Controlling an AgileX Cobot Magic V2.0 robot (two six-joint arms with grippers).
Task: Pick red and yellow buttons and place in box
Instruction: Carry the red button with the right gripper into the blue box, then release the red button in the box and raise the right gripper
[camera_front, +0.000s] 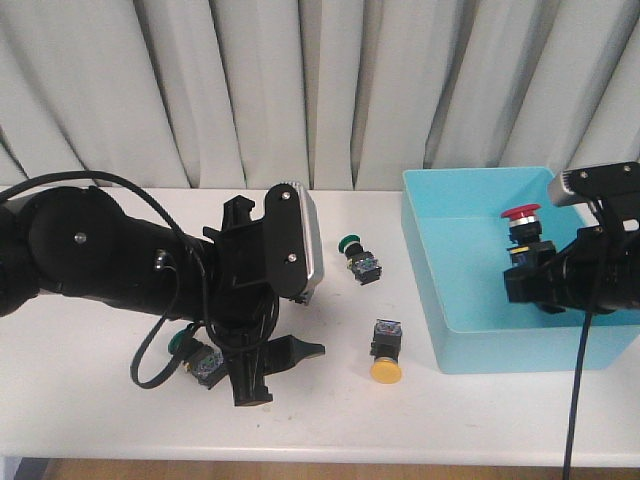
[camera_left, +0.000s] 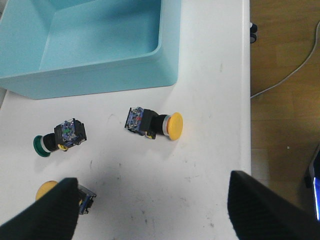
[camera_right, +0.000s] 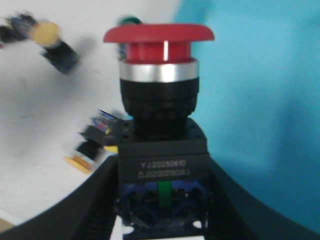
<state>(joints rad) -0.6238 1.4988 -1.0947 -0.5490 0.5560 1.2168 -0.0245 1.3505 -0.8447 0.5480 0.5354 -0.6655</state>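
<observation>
My right gripper should set the red button free on the bottom of the light-blue box, at a spot close behind the box's front side (camera_front: 524, 303). The button is still held above the box.
My right gripper (camera_front: 532, 278) is shut on the black body of a red button (camera_front: 521, 228) and holds it upright above the inside of the light-blue box (camera_front: 500, 345). The right wrist view shows the black body (camera_right: 159, 35) between the fingers and the red cap beyond their tips, with the box (camera_right: 260, 100) behind it. A yellow button (camera_front: 386, 358) lies on the table in front of the box's left wall. My left gripper (camera_front: 285, 372) is open and empty, well above the table. The left wrist view shows this yellow button (camera_left: 156, 124) ahead of the left gripper (camera_left: 160, 215), and a second yellow button (camera_left: 47, 189) half hidden behind one finger (camera_left: 57, 210).
A green button (camera_front: 358, 256) lies left of the box, also in the left wrist view (camera_left: 59, 138). Another green button (camera_front: 190, 356) lies by the left arm's cables. The table's front edge is close to the left gripper. Curtains hang behind.
</observation>
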